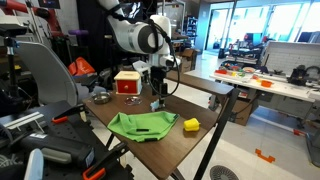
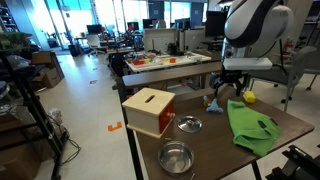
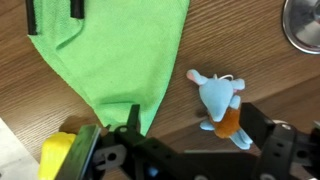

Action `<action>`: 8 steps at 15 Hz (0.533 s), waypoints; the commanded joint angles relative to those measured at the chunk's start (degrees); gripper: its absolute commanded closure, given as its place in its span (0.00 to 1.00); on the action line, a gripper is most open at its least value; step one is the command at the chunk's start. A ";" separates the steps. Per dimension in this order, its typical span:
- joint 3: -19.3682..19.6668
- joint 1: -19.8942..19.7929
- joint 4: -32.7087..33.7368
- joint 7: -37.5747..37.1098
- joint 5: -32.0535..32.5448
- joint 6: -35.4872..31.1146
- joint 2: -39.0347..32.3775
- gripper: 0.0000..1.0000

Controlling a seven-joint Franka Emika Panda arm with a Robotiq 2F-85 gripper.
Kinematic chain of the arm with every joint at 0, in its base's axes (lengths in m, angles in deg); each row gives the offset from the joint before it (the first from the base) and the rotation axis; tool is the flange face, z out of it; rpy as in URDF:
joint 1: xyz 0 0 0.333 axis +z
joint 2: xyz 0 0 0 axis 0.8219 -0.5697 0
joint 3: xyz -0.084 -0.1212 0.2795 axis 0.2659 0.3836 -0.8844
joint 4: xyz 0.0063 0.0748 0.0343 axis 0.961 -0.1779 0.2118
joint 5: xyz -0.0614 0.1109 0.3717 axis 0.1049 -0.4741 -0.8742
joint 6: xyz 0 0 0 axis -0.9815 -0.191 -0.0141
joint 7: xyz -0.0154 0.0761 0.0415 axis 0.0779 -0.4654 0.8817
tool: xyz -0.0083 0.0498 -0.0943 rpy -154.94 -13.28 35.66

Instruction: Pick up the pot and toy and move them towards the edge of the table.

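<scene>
My gripper is going to close on the orange body (image 3: 228,122) of the toy, just under the toy's pale blue head.
The toy (image 3: 218,100) is a tiny pale blue figure with an orange part, lying on the dark wood table (image 3: 240,40). It also shows in both exterior views (image 1: 157,104) (image 2: 215,101). My gripper (image 3: 195,128) is open and low over the table, its two dark fingers on either side of the toy, which sits closer to the right finger. The gripper also shows in both exterior views (image 1: 157,93) (image 2: 226,90). The pot (image 2: 188,124) lid, small, round and silvery, stands between the red box and the green cloth. Its rim shows at the wrist view's top right (image 3: 305,25).
A green cloth (image 2: 250,125) (image 3: 110,50) lies beside the toy, with a yellow toy pepper (image 3: 58,155) (image 2: 249,97) past it. A red box (image 2: 150,110) (image 1: 127,82) stands on the table. A larger metal bowl (image 2: 176,157) sits near one table edge.
</scene>
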 commanded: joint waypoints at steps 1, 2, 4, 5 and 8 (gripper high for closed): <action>0.52 1.89 8.20 -1.86 -0.71 3.02 -5.73 0.00; 0.57 2.28 9.97 -2.19 -0.69 3.10 -7.20 0.00; 0.76 2.94 13.07 -2.85 -0.65 3.45 -9.97 0.00; 0.86 3.19 14.51 -3.16 -0.65 3.73 -11.15 0.00; 0.89 3.44 18.48 -3.96 -0.87 4.72 -14.21 0.25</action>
